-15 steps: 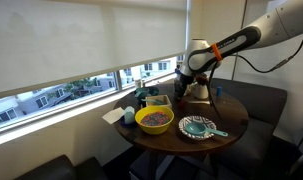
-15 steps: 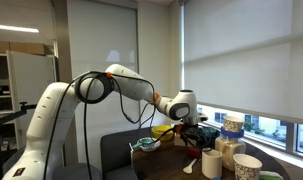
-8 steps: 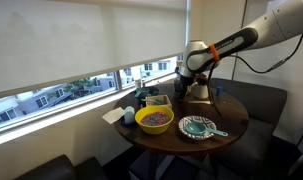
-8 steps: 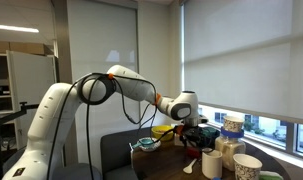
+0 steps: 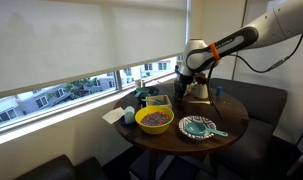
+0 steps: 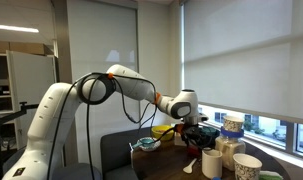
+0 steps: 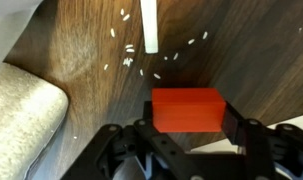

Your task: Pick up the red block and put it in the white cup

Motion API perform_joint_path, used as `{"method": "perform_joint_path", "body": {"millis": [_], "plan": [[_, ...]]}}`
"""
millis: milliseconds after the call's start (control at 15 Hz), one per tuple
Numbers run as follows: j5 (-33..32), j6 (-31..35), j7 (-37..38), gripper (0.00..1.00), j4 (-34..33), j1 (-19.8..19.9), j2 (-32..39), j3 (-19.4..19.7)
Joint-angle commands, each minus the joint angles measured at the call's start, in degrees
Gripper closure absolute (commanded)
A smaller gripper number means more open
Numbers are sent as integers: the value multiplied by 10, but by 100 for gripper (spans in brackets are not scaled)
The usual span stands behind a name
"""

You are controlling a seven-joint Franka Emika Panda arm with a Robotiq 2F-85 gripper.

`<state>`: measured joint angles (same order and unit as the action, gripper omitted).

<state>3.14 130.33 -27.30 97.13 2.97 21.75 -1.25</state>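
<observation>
I need to open my gripper and release the red block inside the white cup (image 5: 202, 83) that sits between the patterned containers and the small blue cup.
In the wrist view the red block (image 7: 188, 110) rests on the dark wooden table (image 7: 81, 40) and fills the gap between my jaws. My gripper (image 7: 189, 120) is shut on it, with a finger pad (image 7: 234, 118) pressed against its right side. In both exterior views the gripper (image 5: 185, 90) (image 6: 196, 136) is low over the far part of the round table, and the block shows beneath it in the second. The white cup (image 6: 212, 163) (image 5: 128, 115) stands close beside the gripper.
A yellow bowl (image 5: 154, 119) and a black-and-white patterned plate with a teal scoop in it sit on the table's front half. Patterned containers (image 6: 231, 127) stand by the window. A white spoon (image 7: 148, 25) and scattered crumbs lie just beyond the block. A dark grey cushion (image 7: 21, 110) borders the table.
The jaws have closed on the red block over the last second. The arm has hardly moved.
</observation>
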Motion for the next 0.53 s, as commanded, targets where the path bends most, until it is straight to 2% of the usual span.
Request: {"method": "perform_joint_path", "body": {"millis": [0,267,467], "plan": [[-31,12,22,59,40,-9,-66,-6],[-85,-11,50,59,65,-25,-138,0],[-93,-16,74,59,74,-22,-185,3]]}}
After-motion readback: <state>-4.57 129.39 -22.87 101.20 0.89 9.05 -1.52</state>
